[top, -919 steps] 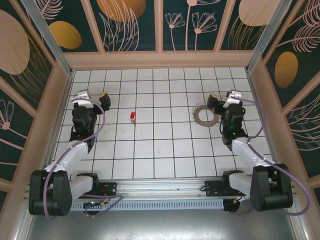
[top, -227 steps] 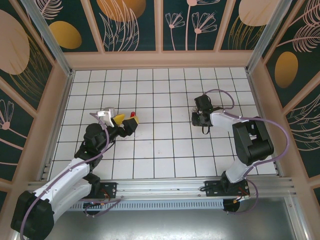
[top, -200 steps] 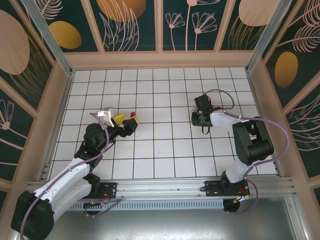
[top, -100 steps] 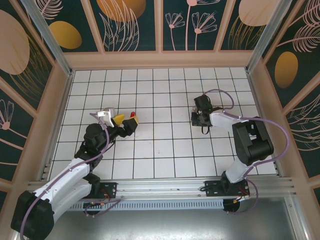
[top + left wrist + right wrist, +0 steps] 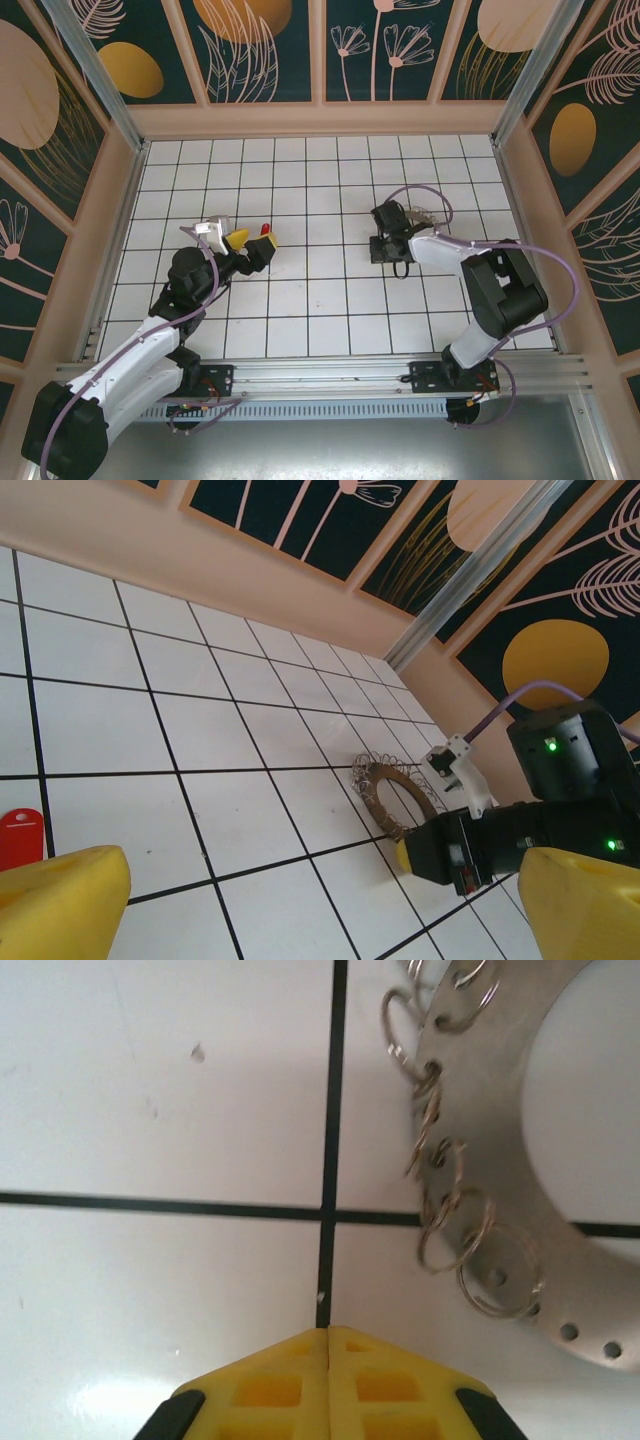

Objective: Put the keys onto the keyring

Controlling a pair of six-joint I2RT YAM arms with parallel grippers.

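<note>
The fingers of my right gripper are shut over the tile line beside the keyring, so next I open them and pinch a wire loop on the keyring's edge (image 5: 500,1272).
The keys are one tiny red-headed key (image 5: 265,231) lying flat on the white tiles; its red head (image 5: 18,835) shows at the left edge of the left wrist view. My left gripper (image 5: 249,246) hovers right by it, wide open and holding nothing, its yellow fingertips (image 5: 60,900) spread far apart. The keyring (image 5: 395,795) is a flat grey ring edged with small wire loops, lying on the floor. My right gripper (image 5: 383,243) stands just beside the keyring (image 5: 500,1160), its tips pressed together over a tile line, shut on nothing.
Beige walls (image 5: 320,120) box in the tiled floor on three sides. A metal post (image 5: 470,575) stands in the far corner. My right arm (image 5: 440,245) bends over the floor near the keyring. Open tiles (image 5: 320,260) lie between the two grippers.
The right gripper has closed fully and shifted left, off the keyring onto the tile beside it. The left arm and the key have not moved in the last second.
</note>
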